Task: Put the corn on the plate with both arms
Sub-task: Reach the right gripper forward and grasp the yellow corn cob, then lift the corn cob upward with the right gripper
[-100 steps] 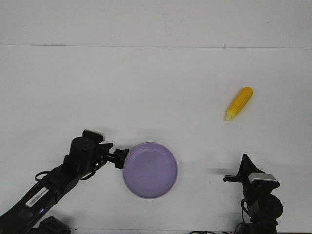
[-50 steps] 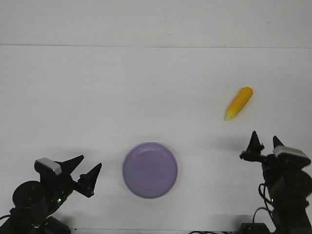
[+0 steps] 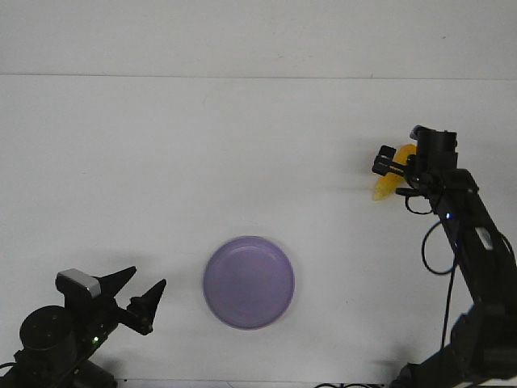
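The robot's right gripper should close on the middle of the yellow-orange corn (image 3: 397, 166), just behind the pale tip section, with one finger on each side.
The yellow-orange corn (image 3: 379, 190) lies on the white table at the right, its pale tip pointing toward me. My right gripper (image 3: 392, 176) is down over the cob's middle, one black finger on each side, the jaws still apart. The arm hides much of the cob. The lavender plate (image 3: 249, 281) sits empty at the front centre, far left of the corn. My left gripper (image 3: 149, 278) is open and empty at the front left, its tips pointing toward the plate and well apart from it.
The white table (image 3: 242, 145) ends at a far edge line across the back. The right arm's cables (image 3: 436, 250) hang beside it at the right. No other objects show.
My right arm has reached forward from the front right edge out to the corn, and its gripper now straddles the cob. The left arm has pulled up and back from beside the plate. The plate and the corn stay put.
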Controlling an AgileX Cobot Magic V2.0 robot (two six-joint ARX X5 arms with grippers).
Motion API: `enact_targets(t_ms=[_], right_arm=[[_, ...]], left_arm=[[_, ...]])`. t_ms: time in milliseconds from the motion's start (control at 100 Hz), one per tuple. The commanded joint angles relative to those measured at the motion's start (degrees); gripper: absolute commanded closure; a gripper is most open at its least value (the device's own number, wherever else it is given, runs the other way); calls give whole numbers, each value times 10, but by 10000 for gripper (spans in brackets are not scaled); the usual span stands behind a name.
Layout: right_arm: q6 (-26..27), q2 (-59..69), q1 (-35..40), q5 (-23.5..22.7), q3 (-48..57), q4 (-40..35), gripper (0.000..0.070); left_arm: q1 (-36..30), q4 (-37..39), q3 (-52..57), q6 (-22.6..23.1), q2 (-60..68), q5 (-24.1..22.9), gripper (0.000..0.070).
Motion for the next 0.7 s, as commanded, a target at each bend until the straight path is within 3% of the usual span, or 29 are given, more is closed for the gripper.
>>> enact_targets(t_ms=[0,300,400,480,580,690], right_arm=[[29,62,-4,0,42,-5,17],[45,177,-6,18,95,25,65],[46,187,-7,27,95,33,115],[46,195,-10,26,95,34,201],[47,200,-10,26,95,32,224],[47,204,-14,30,95,24,308]], left_arm=[[-2,3,3,1,1,-1,198],[-2,-6,3,-3,1,-1,198],[-2,-6,3,-3,1,-1,198],[-2,-6,3,-3,1,-1,198],[-2,-6,3,-3,1,-1,198],[-2,-6,3,-3,1,-1,199]])
